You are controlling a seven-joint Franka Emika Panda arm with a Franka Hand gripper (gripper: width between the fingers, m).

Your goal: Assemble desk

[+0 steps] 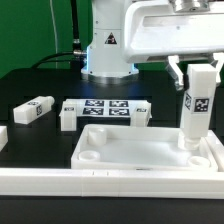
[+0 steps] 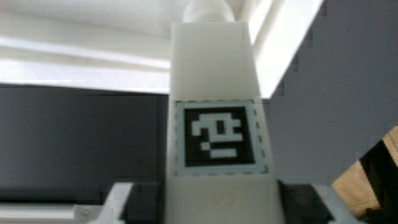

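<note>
Next, I release the white leg upright in the desk top's near corner socket point(image 1: 199, 161), directly below the leg.
The desk top point(image 1: 130, 152), a white rimmed rectangle with round corner sockets, lies at the front of the black table. My gripper point(image 1: 197, 72) is shut on a square white leg point(image 1: 197, 108) with a black-and-white tag. I hold it upright over the top's far corner on the exterior view's right. Its lower end is by the socket there; how deep it sits, if it is in at all, I cannot tell. In the wrist view the leg point(image 2: 217, 100) runs away from my gripper point(image 2: 217, 206), with a dark fingertip point(image 2: 139, 204) pressed against each side.
Loose legs lie on the table: one point(image 1: 33, 110) at the exterior view's left, a short-looking one point(image 1: 68, 116) beside the marker board point(image 1: 108, 108), another point(image 1: 3, 136) at the frame edge. The arm's base point(image 1: 105, 50) stands behind. A long white rail point(image 1: 100, 186) edges the front.
</note>
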